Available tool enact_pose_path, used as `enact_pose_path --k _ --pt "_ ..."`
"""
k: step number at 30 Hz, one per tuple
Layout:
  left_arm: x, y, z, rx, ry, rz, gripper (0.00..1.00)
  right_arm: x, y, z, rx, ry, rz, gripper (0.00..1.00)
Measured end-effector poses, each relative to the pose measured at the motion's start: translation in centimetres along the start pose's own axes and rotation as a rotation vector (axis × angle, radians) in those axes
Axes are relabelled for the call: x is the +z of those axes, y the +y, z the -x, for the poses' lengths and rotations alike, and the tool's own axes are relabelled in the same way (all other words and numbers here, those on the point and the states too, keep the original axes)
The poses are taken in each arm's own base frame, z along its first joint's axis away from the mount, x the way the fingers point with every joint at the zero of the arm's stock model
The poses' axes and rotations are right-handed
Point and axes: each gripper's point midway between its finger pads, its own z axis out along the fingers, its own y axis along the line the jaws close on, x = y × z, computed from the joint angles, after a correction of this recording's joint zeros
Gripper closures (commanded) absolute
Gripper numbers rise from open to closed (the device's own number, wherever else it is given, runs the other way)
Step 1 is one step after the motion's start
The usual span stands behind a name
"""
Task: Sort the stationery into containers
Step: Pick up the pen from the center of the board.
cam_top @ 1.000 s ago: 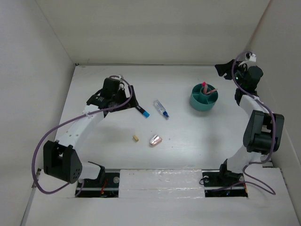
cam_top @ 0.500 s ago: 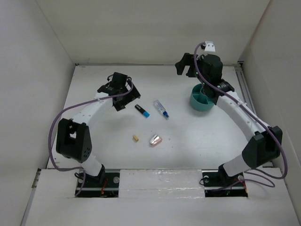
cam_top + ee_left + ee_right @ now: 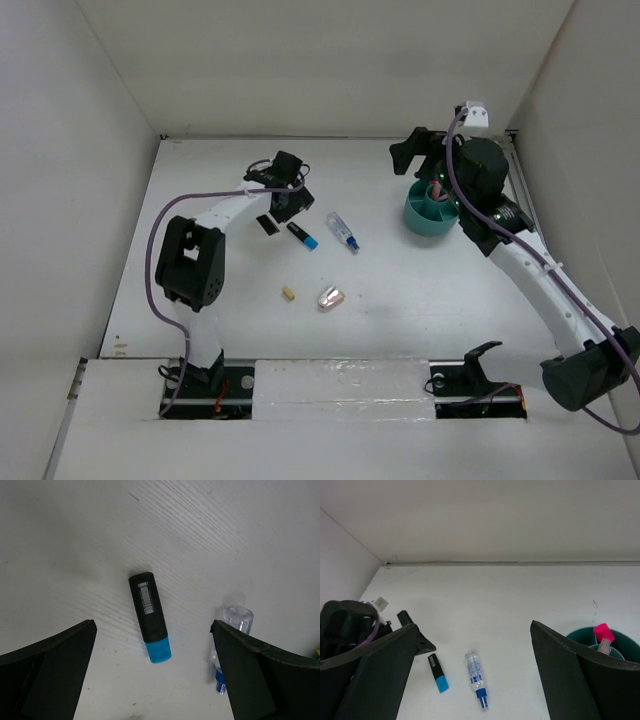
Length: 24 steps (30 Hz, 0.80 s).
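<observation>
The black marker will be handed over by my left gripper, so my right gripper needs to close on the body (image 3: 303,237) (image 3: 437,673) of the black marker next to its blue cap.
A black marker with a blue cap (image 3: 300,236) lies on the white table, with a clear blue-capped tube (image 3: 343,232) to its right. My left gripper (image 3: 283,208) is open and empty, hovering just left of and above the marker; in the left wrist view the marker (image 3: 149,617) lies between the open fingers and the tube (image 3: 235,622) is by the right finger. The teal bowl (image 3: 418,217) holds a pink-capped marker (image 3: 603,631). My right gripper (image 3: 412,158) is open and empty, above the bowl's far left side. A tan block (image 3: 289,293) and a silver-pink oval piece (image 3: 331,297) lie nearer.
White walls close in the table at the back and both sides. In the right wrist view the blue-capped marker (image 3: 438,673), the tube (image 3: 475,677) and the bowl's rim (image 3: 580,635) show below, with my left gripper at the left edge.
My left gripper has swung right, to beside the blue-capped marker. My right arm has swung in from the far right wall to above the bowl, then shifted slightly right.
</observation>
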Motion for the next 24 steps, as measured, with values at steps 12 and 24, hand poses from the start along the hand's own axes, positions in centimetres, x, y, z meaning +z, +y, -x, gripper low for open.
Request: enact_pose_path --k 12,24 --pt "3.4 1.7 -0.2 -0.009 0.004 0.161 0.11 -1.8 2.3 -1.4 -0.004 0.033 0.081 0.01" --pt "5.0 3.0 -2.2 0.021 0.056 0.245 0.39 -2.1 2.7 -1.5 -0.004 0.036 0.096 0.01"
